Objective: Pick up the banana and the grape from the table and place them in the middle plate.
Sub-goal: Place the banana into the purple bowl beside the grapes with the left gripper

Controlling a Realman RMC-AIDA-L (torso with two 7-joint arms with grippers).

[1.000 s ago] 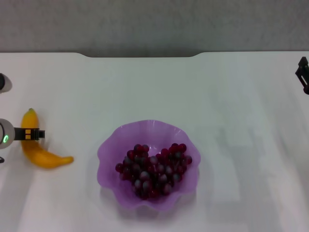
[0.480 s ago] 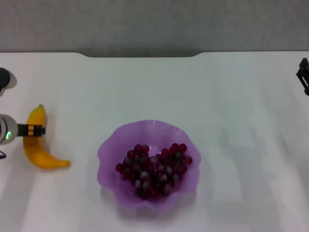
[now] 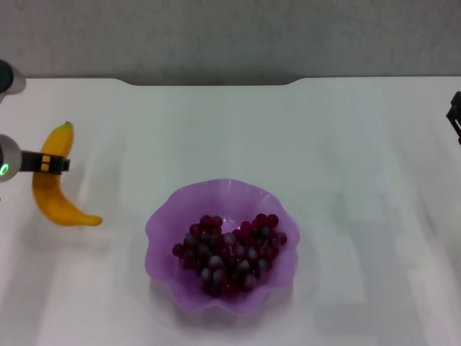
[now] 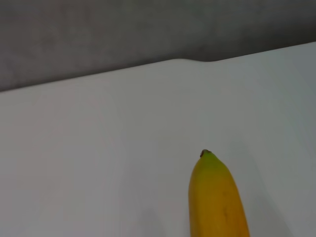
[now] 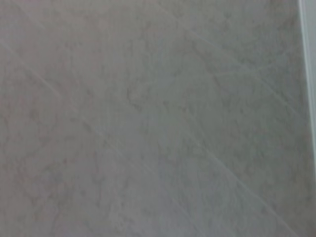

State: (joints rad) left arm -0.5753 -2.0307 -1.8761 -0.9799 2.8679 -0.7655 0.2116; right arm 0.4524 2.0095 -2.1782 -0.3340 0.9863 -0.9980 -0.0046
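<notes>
Next, my left gripper lets go of the yellow banana, now hanging well above the white table, beside the grapes, along the middle plate's rim nearest my left gripper point(image 3: 180, 221).
The yellow banana point(image 3: 56, 205) hangs in my left gripper point(image 3: 52, 164), which is shut around its middle at the far left, well above the white table point(image 3: 346, 144). Its greenish tip shows in the left wrist view point(image 4: 213, 195). The bunch of dark red-purple grapes point(image 3: 228, 253) lies inside the purple scalloped middle plate point(image 3: 216, 192) at the centre front. My right gripper point(image 3: 455, 115) is at the far right edge, away from everything.
The table's far edge meets a grey wall point(image 3: 216, 36) at the back. The right wrist view shows only grey floor point(image 5: 148, 118) and a strip of table edge.
My left gripper has risen and moved towards the back with the banana, which has come off the table. The right gripper has drifted slightly further out at the right edge.
</notes>
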